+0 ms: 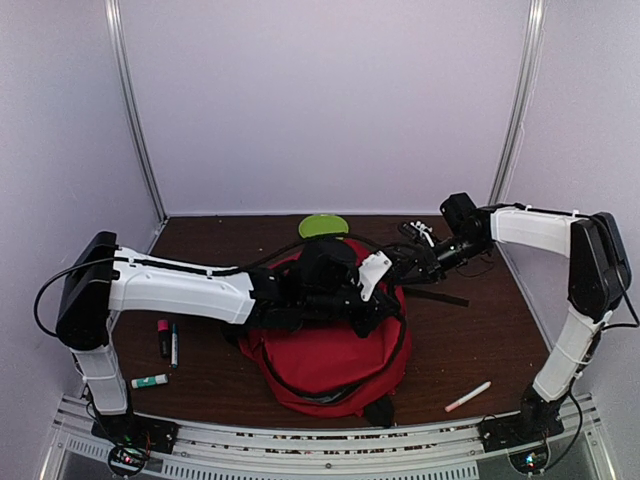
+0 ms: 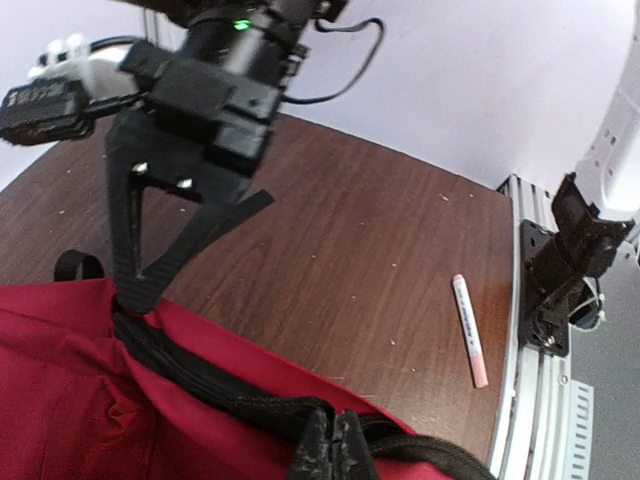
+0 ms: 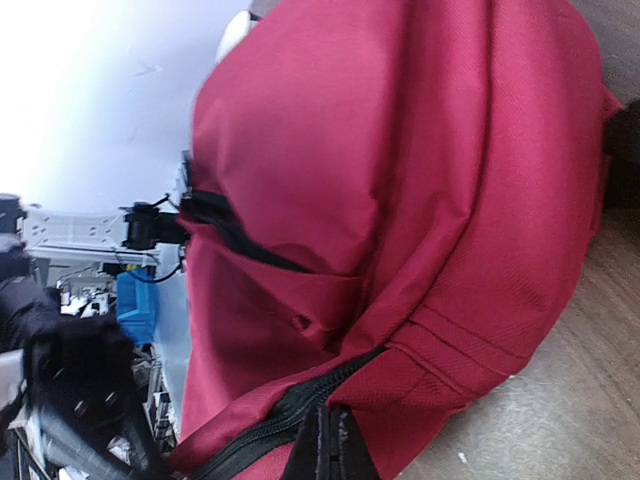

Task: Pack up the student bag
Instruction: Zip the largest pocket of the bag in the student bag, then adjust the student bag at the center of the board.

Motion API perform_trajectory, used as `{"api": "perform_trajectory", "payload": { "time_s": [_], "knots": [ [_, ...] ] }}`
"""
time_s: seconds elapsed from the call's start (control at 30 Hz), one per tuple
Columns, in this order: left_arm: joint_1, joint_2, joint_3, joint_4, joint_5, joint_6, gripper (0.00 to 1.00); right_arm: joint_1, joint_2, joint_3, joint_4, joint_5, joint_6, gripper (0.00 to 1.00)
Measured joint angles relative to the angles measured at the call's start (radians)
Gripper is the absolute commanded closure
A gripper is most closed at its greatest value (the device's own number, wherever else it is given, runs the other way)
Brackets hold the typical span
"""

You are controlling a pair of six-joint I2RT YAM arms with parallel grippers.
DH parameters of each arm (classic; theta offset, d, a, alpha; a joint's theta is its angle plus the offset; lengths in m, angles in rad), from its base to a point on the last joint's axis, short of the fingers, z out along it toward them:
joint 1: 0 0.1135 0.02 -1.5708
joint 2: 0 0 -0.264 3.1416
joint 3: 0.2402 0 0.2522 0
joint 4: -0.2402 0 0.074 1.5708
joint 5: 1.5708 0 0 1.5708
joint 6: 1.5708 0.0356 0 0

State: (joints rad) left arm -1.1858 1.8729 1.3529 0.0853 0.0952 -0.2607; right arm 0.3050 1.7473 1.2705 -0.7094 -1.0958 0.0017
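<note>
My left gripper should open and take the zipper's front part (image 1: pixel 358 388), since it is holding the zipper edge close to my right gripper and the bag's front is free.
The student bag (image 1: pixel 330 360) is a large red backpack with black zippers, lying in the middle of the table. My left gripper (image 1: pixel 388 300) reaches across it from the left. In the left wrist view that gripper (image 2: pixel 340 445) is shut on the bag's black zipper edge (image 2: pixel 200 375). My right gripper (image 1: pixel 398 265) comes in from the right at the bag's far right side. Seen from its own wrist, it (image 3: pixel 330 445) is shut on the zipper band (image 3: pixel 290 405) of the red fabric (image 3: pixel 400 150). Its fingers (image 2: pixel 140 270) also show in the left wrist view, tips at the bag's edge.
A pink-and-white marker (image 1: pixel 468 396) (image 2: pixel 469 330) lies near the front right. A glue stick (image 1: pixel 150 380), a pink highlighter (image 1: pixel 163 338) and a pen (image 1: pixel 174 345) lie at the left. A green disc (image 1: pixel 323 226) sits behind the bag, and a black strip (image 1: pixel 435 297) lies to its right.
</note>
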Motion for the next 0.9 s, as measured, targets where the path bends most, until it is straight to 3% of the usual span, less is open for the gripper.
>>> {"api": "perform_trajectory", "payload": {
  "time_s": [0.37,0.63,0.83,0.87,0.9],
  "knots": [
    [-0.048,0.000,0.018,-0.096,0.020,0.079,1.00,-0.030,0.050,-0.001,-0.027,0.179,0.009,1.00],
    [-0.047,-0.019,0.029,-0.169,0.032,0.095,1.00,-0.048,0.040,-0.016,-0.069,0.163,-0.063,1.00],
    [-0.073,-0.055,0.035,-0.184,0.021,0.111,1.00,-0.059,0.027,0.105,-0.353,0.069,-0.448,0.66],
    [-0.080,-0.055,0.042,-0.185,0.020,0.116,0.92,-0.060,0.020,0.131,-0.415,0.058,-0.539,0.62],
    [-0.084,-0.053,0.049,-0.185,0.019,0.119,0.78,-0.061,0.011,0.145,-0.470,0.047,-0.601,0.59]
  ]
}}
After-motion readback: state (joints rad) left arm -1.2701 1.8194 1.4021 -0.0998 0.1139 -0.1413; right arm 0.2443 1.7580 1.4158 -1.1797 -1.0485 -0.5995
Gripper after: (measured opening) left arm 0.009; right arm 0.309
